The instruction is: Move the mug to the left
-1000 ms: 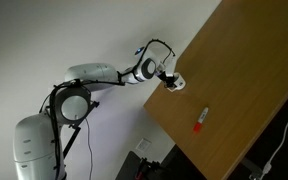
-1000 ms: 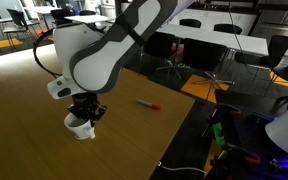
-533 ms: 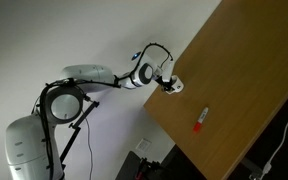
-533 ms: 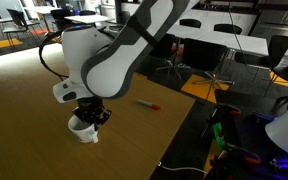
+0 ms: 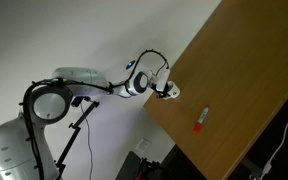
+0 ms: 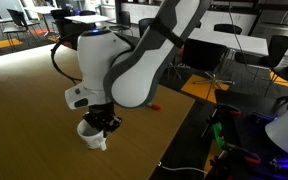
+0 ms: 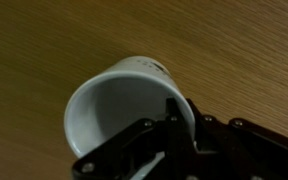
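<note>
The robot's gripper should release the mug on the wooden table's near edge [image 5: 168, 103], next to the slim orange-red and white object.
The small white mug [image 7: 119, 100] fills the wrist view, its open rim facing the camera. My gripper [image 7: 174, 125] is shut on the mug's rim wall, one finger inside and one outside. In an exterior view the mug [image 6: 90, 134] hangs under the gripper [image 6: 104, 124], low over the wooden table [image 6: 44, 95] near its front edge. In an exterior view the gripper [image 5: 168, 90] sits at the table's edge [image 5: 184, 60]; the mug shows there as a white shape held at the gripper. Its handle shows beside the gripper in an exterior view.
A slim orange-red and white object [image 5: 200, 120] lies on the table, also partly seen behind the arm in an exterior view [image 6: 156, 106]. Chairs and desks [image 6: 224, 50] stand behind the table. The robot base [image 5: 14, 150] stands beside the table.
The arm has carried the mug along the table edge, toward the near corner in the exterior view, and the gripper has stayed shut on it.
</note>
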